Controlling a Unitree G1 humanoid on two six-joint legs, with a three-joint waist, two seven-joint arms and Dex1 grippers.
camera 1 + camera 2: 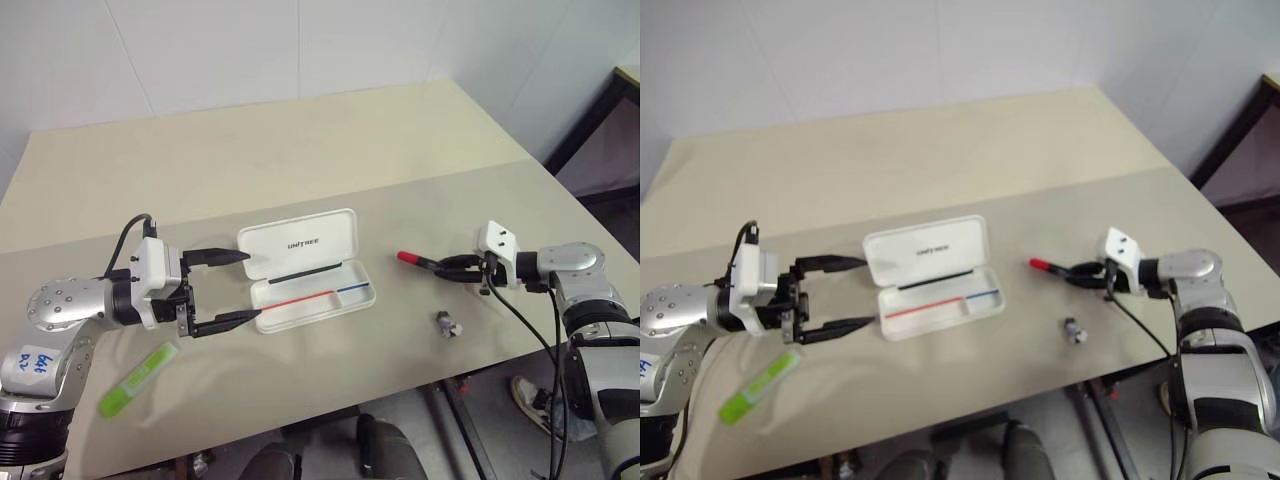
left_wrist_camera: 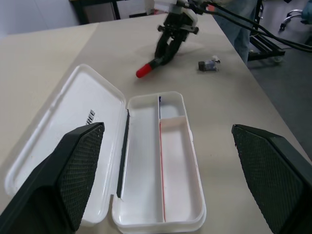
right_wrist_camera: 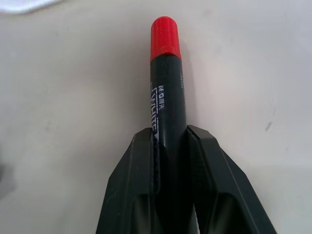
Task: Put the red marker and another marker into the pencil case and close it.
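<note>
The red marker will go down in the pencil case's back compartment (image 1: pixel 318 275), along the lid's hinge, from my right gripper.
The white pencil case (image 1: pixel 300 245) lies open at the table's middle, lid tilted back, red and blue stripes inside. To its right lies the red marker (image 1: pixel 415 261), black barrel with red cap pointing at the case; my right gripper (image 1: pixel 447 268) is shut on its barrel, as the right wrist view shows with the red marker (image 3: pixel 165 87) clamped between both fingers (image 3: pixel 134 185). My left gripper (image 1: pixel 232 288) hangs open just left of the case, nothing between its fingers. The lime-green marker (image 1: pixel 137 381) rests on the table near the front left edge, below the left arm.
A small grey-black stub (image 1: pixel 447 324) lies near the front edge, right of the case. The table's front edge runs close below the stub and the green marker. Beyond the case stretches bare tabletop up to the wall.
</note>
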